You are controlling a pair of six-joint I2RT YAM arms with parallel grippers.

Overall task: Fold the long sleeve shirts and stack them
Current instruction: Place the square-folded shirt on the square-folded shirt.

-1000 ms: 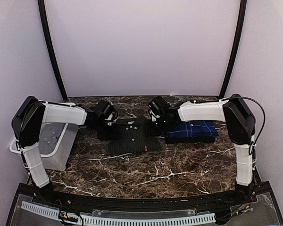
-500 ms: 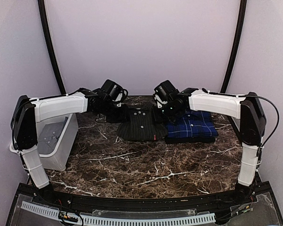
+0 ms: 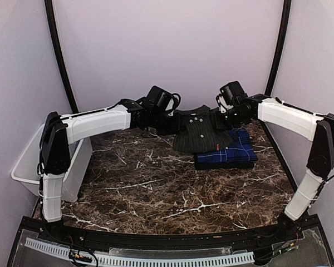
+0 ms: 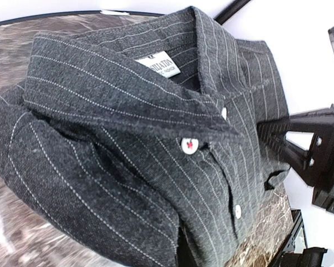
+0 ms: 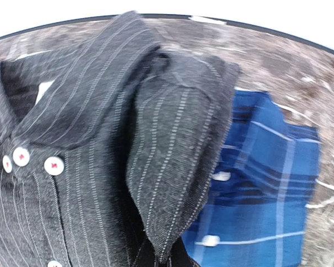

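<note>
I need to release the black pinstripe shirt with my left gripper squarely on top of the folded blue-and-navy plaid shirt [image 3: 227, 142]. The pinstripe shirt still hangs in the air.
The black pinstripe shirt [image 3: 199, 136], folded, hangs in the air between my two grippers, its lower right edge over the left part of the blue-and-navy plaid shirt [image 3: 234, 154]. The plaid shirt lies folded on the table at the back right. My left gripper [image 3: 174, 119] is shut on the pinstripe shirt's left shoulder. My right gripper [image 3: 223, 116] is shut on its right shoulder. In the left wrist view the pinstripe shirt [image 4: 128, 144] fills the frame and hides my fingers. In the right wrist view my gripper [image 5: 168, 259] pinches a fold of it [image 5: 172, 167], with the plaid shirt [image 5: 261, 211] below.
A white plastic bin [image 3: 25, 167] stands at the table's left edge beside the left arm. The dark marble table [image 3: 167, 189] ends at a purple back wall with two black curved posts. My right gripper [image 4: 317, 156] shows at the right of the left wrist view.
Both grippers have lifted the pinstripe shirt off the table's middle and carried it up, back and to the right, so it now overlaps the plaid shirt's left side.
</note>
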